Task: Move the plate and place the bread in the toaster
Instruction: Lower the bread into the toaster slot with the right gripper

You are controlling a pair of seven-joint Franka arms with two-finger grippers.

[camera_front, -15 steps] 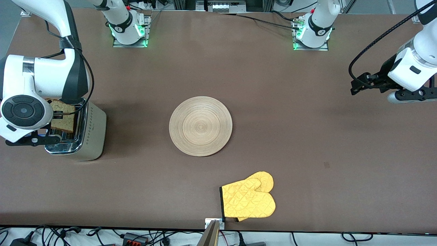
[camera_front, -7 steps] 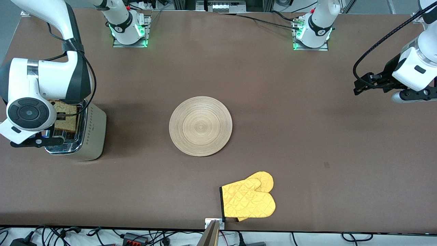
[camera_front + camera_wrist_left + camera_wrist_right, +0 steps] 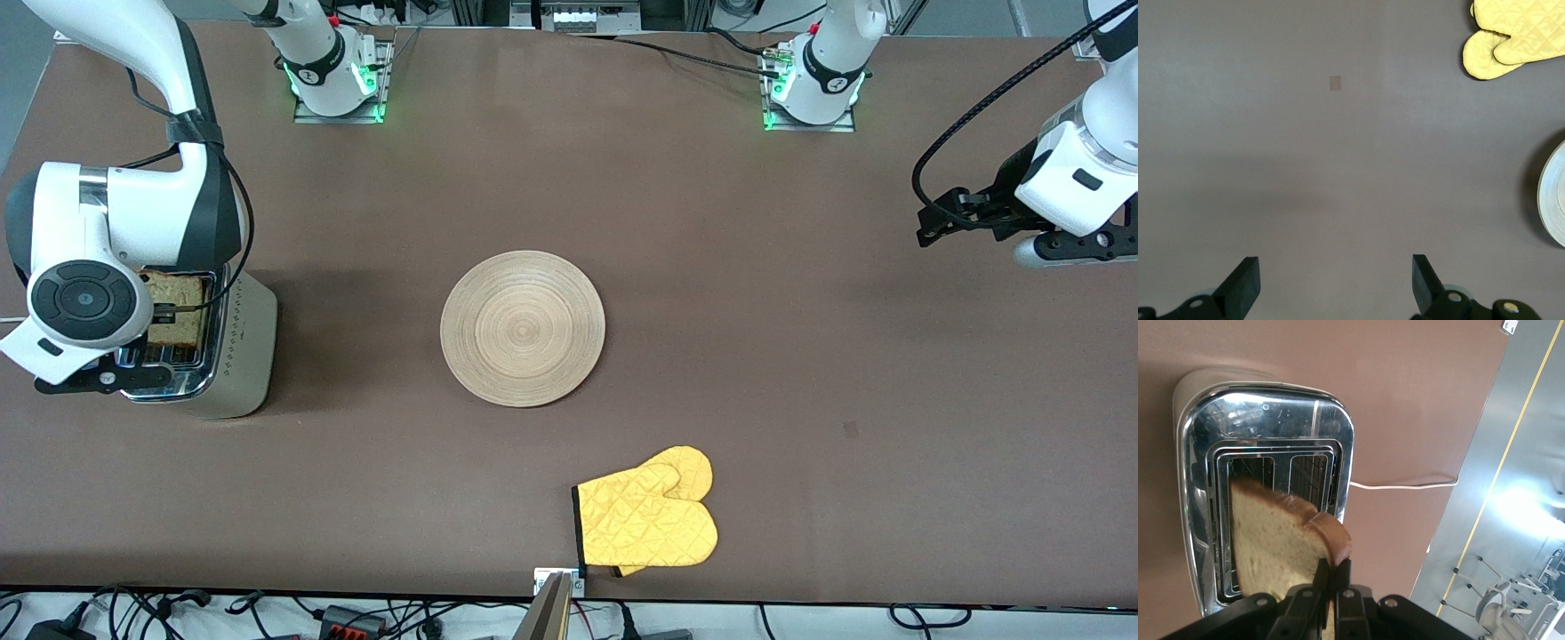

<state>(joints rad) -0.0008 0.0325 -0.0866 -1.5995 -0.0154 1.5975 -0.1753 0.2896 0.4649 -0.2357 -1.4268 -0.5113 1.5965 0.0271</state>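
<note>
The robot's right gripper should release the brown bread in the toaster slot farther from the white cord (image 3: 180, 316) (image 3: 1262, 531).
My right gripper (image 3: 165, 312) is shut on the crust edge of the brown bread (image 3: 180, 307) and holds the slice upright over the toaster (image 3: 242, 356) at the right arm's end of the table. In the right wrist view the bread (image 3: 1275, 543) hangs tilted over one chrome-rimmed slot of the toaster (image 3: 1265, 410), its lower edge at the slot's mouth, with the gripper (image 3: 1335, 579) pinching the crust. The light-wood plate (image 3: 523, 329) lies bare mid-table. My left gripper (image 3: 926, 228) waits open above the table's left-arm end, and its gripper (image 3: 1336, 287) holds nothing.
A yellow oven mitt (image 3: 647, 520) lies near the table edge closest to the front camera and shows as the mitt (image 3: 1518, 33) in the left wrist view, with the plate's rim (image 3: 1553, 197) beside it. The toaster's white cord (image 3: 1405, 483) trails off the table edge.
My right arm has lowered the bread toward the toaster slot, so less of the slice shows above the chrome top. The left arm has shifted only slightly.
</note>
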